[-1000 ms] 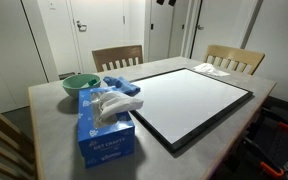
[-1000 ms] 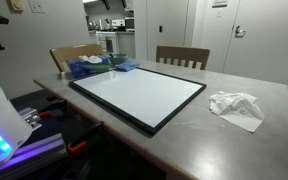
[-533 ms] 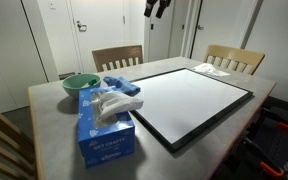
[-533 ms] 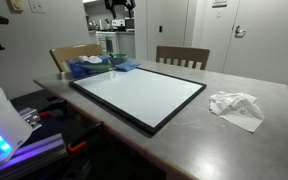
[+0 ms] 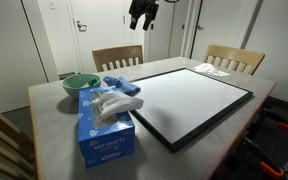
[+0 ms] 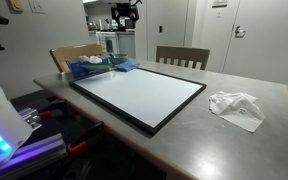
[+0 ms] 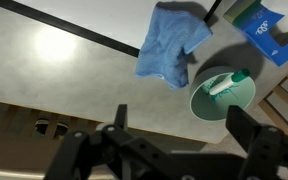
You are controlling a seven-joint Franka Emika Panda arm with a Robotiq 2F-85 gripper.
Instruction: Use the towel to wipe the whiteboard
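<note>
My gripper needs to close on the middle of the crumpled blue towel (image 5: 120, 84) (image 7: 171, 46) at the corner of the whiteboard, next to the green bowl.
The towel (image 5: 122, 85) is a small blue cloth lying crumpled at the whiteboard's corner, beside the green bowl; in the wrist view the towel (image 7: 172, 45) covers that corner of the frame. The whiteboard (image 5: 194, 100) lies flat on the table with a white surface and black frame, also seen in an exterior view as whiteboard (image 6: 139, 95) and in the wrist view as whiteboard (image 7: 109, 15). My gripper (image 5: 141, 12) hangs high above the table, well over the towel, gripper (image 6: 127, 12). Its jaws (image 7: 181, 125) stand wide open with nothing between them.
A green bowl (image 5: 80, 84) holding a white item sits beside the towel. A blue tissue box (image 5: 104, 130) stands near the table's front corner. A crumpled white tissue (image 6: 237, 105) lies past the board. Two wooden chairs (image 5: 117, 56) stand behind the table.
The gripper has come down into view from the top and shifted sideways toward the spot above the towel and bowl. Nothing on the table has moved.
</note>
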